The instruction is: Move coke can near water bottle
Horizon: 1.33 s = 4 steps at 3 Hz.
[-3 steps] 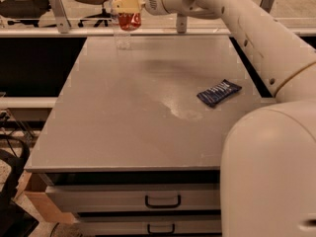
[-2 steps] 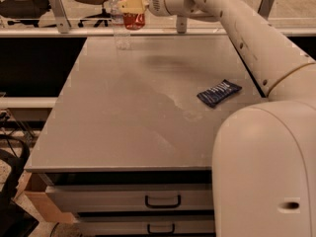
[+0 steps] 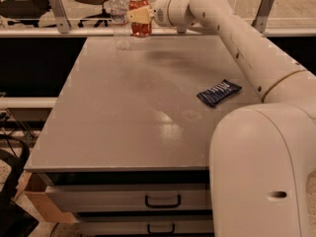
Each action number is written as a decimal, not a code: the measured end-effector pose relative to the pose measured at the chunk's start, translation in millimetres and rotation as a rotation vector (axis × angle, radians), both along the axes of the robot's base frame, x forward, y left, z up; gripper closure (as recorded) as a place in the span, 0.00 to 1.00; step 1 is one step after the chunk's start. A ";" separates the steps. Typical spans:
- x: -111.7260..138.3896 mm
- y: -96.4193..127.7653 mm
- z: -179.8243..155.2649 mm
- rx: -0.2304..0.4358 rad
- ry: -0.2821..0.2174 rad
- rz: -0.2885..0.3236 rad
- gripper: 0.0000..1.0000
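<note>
My gripper is going to release the red coke can at the grey table's far edge (image 3: 141, 53), next to the water bottle.
The red coke can (image 3: 141, 27) is at the far edge of the grey table (image 3: 123, 117), upright and clamped in my gripper (image 3: 138, 15), whose cream fingers (image 3: 142, 14) wrap its middle. It seems to hang just above the table top. The clear water bottle (image 3: 119, 21) with a white cap stands upright right beside the can, on its left, with a small gap between them. My arm reaches in from the right, across the table's far right corner.
A flat dark blue snack packet (image 3: 218, 92) lies on the right half of the table. A metal rail with upright brackets (image 3: 57, 4) runs behind the far edge. Drawers (image 3: 163, 200) sit under the front edge. My arm's white base (image 3: 261, 172) fills the lower right.
My gripper has moved the coke can to the right and slightly down. The water bottle, earlier mostly behind the can, now shows free on its left.
</note>
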<state>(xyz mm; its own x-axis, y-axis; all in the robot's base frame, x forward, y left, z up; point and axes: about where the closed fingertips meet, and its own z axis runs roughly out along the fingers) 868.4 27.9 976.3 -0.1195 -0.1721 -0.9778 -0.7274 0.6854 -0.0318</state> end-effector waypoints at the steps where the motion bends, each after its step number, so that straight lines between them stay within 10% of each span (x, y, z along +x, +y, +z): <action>1: 8.9 -4.7 -29.3 0.011 0.018 -0.015 1.00; 4: 23.9 1.7 -90.9 0.087 0.058 0.006 1.00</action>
<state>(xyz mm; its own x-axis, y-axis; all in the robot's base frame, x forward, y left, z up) 892.3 29.6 885.4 -0.1751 -0.0875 -0.9807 -0.7302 0.6796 0.0698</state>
